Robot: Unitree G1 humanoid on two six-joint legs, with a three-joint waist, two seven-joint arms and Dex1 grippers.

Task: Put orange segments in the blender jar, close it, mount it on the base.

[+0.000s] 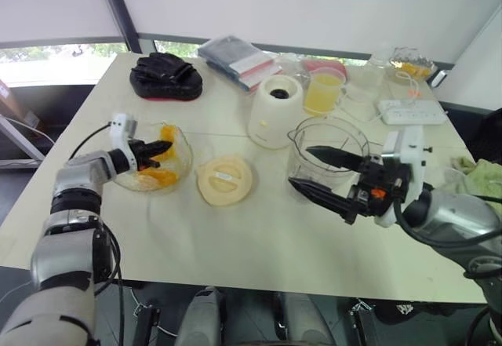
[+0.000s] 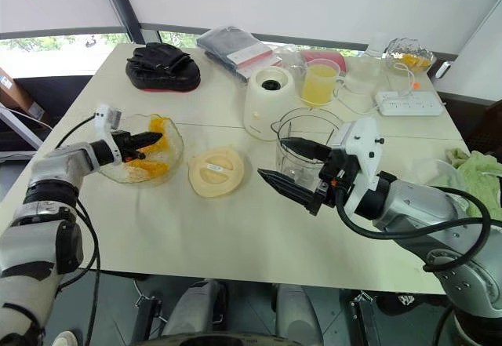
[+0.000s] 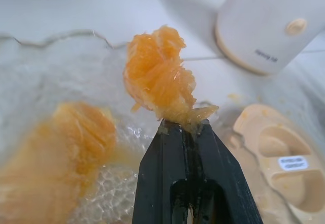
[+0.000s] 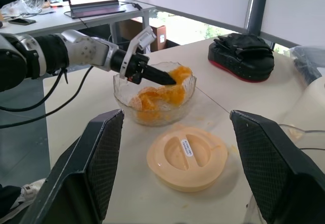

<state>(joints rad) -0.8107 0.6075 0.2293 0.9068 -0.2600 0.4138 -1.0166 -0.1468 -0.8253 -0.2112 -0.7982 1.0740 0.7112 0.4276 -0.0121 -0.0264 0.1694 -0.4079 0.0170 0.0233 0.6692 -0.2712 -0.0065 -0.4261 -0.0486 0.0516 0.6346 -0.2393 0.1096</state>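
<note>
The orange segment will lie on the near side of the clear blender jar's bottom [image 1: 312, 192] once the robot's left gripper releases it. The segment is now just above the glass bowl.
My left gripper [image 1: 168, 147] is shut on one of the orange segments [image 3: 157, 79] and holds it just above a scalloped glass bowl [image 1: 187, 156]. More segments [image 1: 157, 177] lie in that bowl. The clear blender jar [image 2: 302, 126] stands open-topped right of centre. The cream base [image 1: 274, 111] stands behind it and to its left. My right gripper [image 2: 270, 158] hovers open in front of the jar at its right side, holding nothing. A pale-yellow round lid [image 1: 225, 180] lies flat between the bowl and the jar.
A cup of yellow juice [image 1: 323, 91] stands right of the base. A black padded mitt [image 1: 166, 77] and flat packets [image 1: 235, 60] lie at the back. A white power strip [image 1: 412, 111] and a green cloth [image 1: 482, 175] are at the right.
</note>
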